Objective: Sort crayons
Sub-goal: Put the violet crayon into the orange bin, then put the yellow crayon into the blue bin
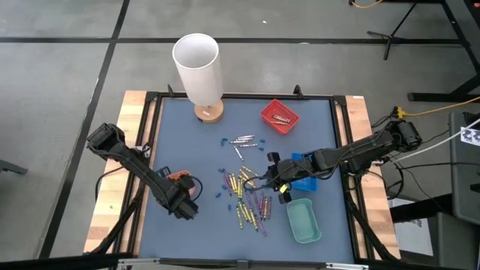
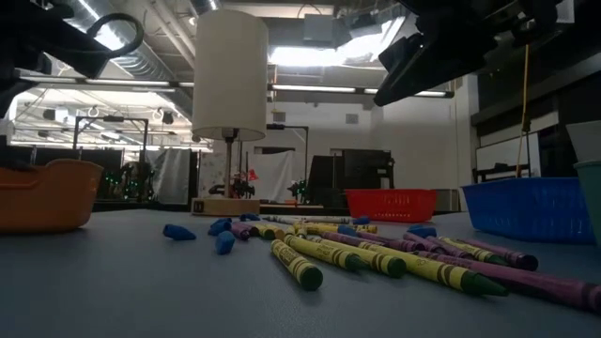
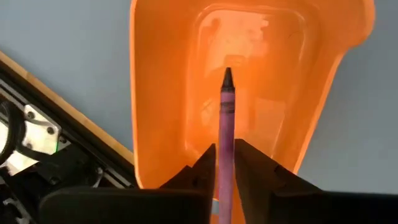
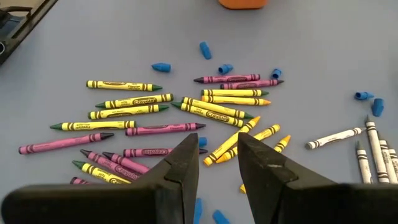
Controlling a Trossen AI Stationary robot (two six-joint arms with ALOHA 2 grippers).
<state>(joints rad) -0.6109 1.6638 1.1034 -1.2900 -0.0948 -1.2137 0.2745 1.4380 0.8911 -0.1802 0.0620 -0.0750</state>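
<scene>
My right gripper is going to close next on the middle of the gold-orange crayon [image 1: 248, 171], the one that lies closest to the silver-grey crayons.
Over the orange tray [image 3: 168, 93] at the table's near left, my left gripper [image 3: 225, 163] points down, shut on a purple-pink crayon [image 3: 226, 118]. In the high view this gripper [image 1: 184, 204] covers the tray's near part [image 1: 182, 180]. The loose crayons [image 1: 247, 196], yellow, gold-orange and purple-pink, lie flat on the mat at the middle, with several silver-grey ones [image 1: 244, 140] farther back. My right gripper [image 4: 217, 158] hovers open above the pile's right side [image 4: 186, 112], nothing between its fingers. My left gripper pinches the purple-pink crayon's wrapped shaft [image 3: 225, 155] between its two fingers. They come from above and lie across the crayon. Its dark tip [image 3: 227, 76] sticks out sideways from the fingers, over the orange tray; whether the tip touches the tray floor I cannot tell.
A red tray [image 1: 279, 116] with silver-grey crayons stands at the far right, a blue tray [image 1: 306, 178] under the right arm, a green tray [image 1: 304, 220] near right. A white lamp on a wooden base [image 1: 199, 67] stands at the far edge. Small blue bits [image 4: 160, 66] are scattered around the pile.
</scene>
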